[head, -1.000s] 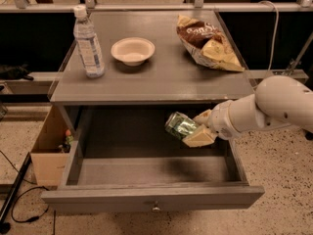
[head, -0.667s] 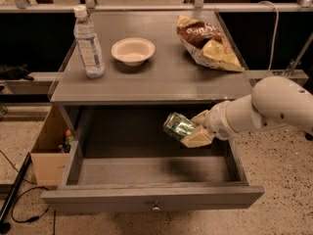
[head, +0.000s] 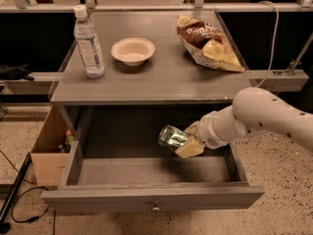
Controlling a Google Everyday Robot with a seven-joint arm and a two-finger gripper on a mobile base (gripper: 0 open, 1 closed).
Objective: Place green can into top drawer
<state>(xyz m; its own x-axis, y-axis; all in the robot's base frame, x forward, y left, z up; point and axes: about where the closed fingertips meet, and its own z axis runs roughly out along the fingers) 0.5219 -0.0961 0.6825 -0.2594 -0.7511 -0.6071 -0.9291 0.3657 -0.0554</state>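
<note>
My gripper needs to release the green can on the bare drawer's bottom near the middle (head: 179, 154), a little toward the white arm. The can is still in the air over the drawer.
The green can (head: 172, 137) is tilted on its side in my gripper (head: 188, 142), which is shut on it. The white arm reaches in from the right and holds the can in the air over the right middle of the open top drawer (head: 151, 196). The drawer is pulled out wide below the grey tabletop, with a small round knob (head: 155, 208) on its front panel. The drawer floor shows bare beneath the can.
On the tabletop (head: 161, 77) stand a clear water bottle (head: 88, 43) at the left, a white bowl (head: 132, 51) in the middle and a chip bag (head: 208, 43) at the right. A cardboard box (head: 49, 148) sits on the floor at the left.
My gripper with the can has shifted slightly to the left and a little down over the drawer. Nothing else has moved.
</note>
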